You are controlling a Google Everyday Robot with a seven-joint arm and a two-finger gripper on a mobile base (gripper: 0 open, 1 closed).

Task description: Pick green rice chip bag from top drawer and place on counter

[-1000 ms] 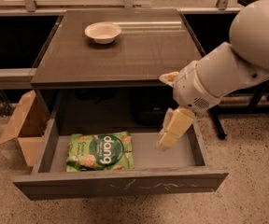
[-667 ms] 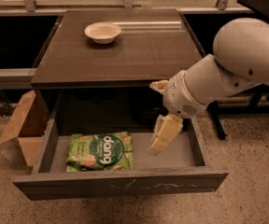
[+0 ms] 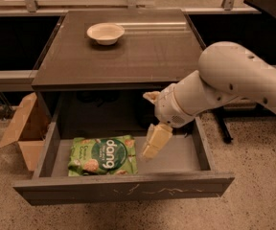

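My gripper should close on the green rice chip bag at its side [image 3: 122, 154] nearest the middle of the drawer, by where the white lettering ends.
The green rice chip bag [image 3: 103, 155] lies flat in the left half of the open top drawer [image 3: 128, 188], its white "dang" lettering facing up. My gripper [image 3: 149, 123] hangs over the drawer's middle, just right of the bag and a little above the drawer floor. It is open and empty, with one pale finger [image 3: 155, 140] pointing down beside the bag's right edge and the other up near the counter's front edge. The counter [image 3: 147, 56] is the glossy dark table top above the drawer.
A white bowl [image 3: 105, 33] stands at the back left of the counter. A tan cardboard box [image 3: 25, 128] sits on the floor left of the drawer. My white arm [image 3: 234, 80] reaches in from the right over the drawer's right side.
My gripper has moved left across the drawer, from its right part to just beside the bag's right edge. The bag has not moved.
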